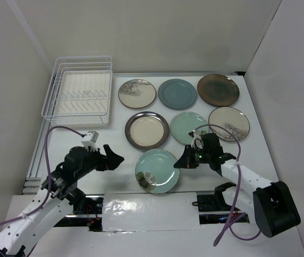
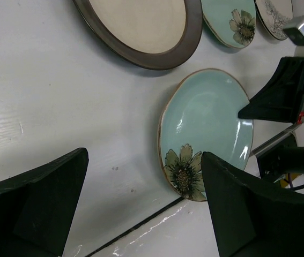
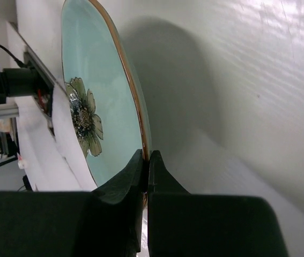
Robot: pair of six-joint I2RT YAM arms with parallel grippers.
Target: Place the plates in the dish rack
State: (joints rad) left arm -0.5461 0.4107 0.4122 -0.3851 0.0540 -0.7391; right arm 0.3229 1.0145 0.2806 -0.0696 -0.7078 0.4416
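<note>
My left gripper is across the pale green plate from my right gripper. Next, it should close on the plate's rim (image 1: 136,175) (image 2: 162,163) beside the dark flower.
A pale green plate with a dark flower (image 1: 156,170) lies at the table's front; it also shows in the left wrist view (image 2: 205,131) and the right wrist view (image 3: 95,91). My right gripper (image 1: 183,159) is shut on its right rim (image 3: 146,156), tilting it up. My left gripper (image 1: 117,157) is open and empty, just left of that plate. Six more plates lie flat behind: cream with branches (image 1: 136,92), blue-grey (image 1: 177,93), dark brown (image 1: 218,89), cream with dark rim (image 1: 147,130), pale green (image 1: 188,127), cream with branches (image 1: 229,123). The white wire dish rack (image 1: 79,92) stands empty at back left.
White walls close the table at the back and both sides. A shiny plastic strip (image 1: 149,210) lies along the front edge between the arm bases. Purple cables (image 1: 46,144) loop off both arms.
</note>
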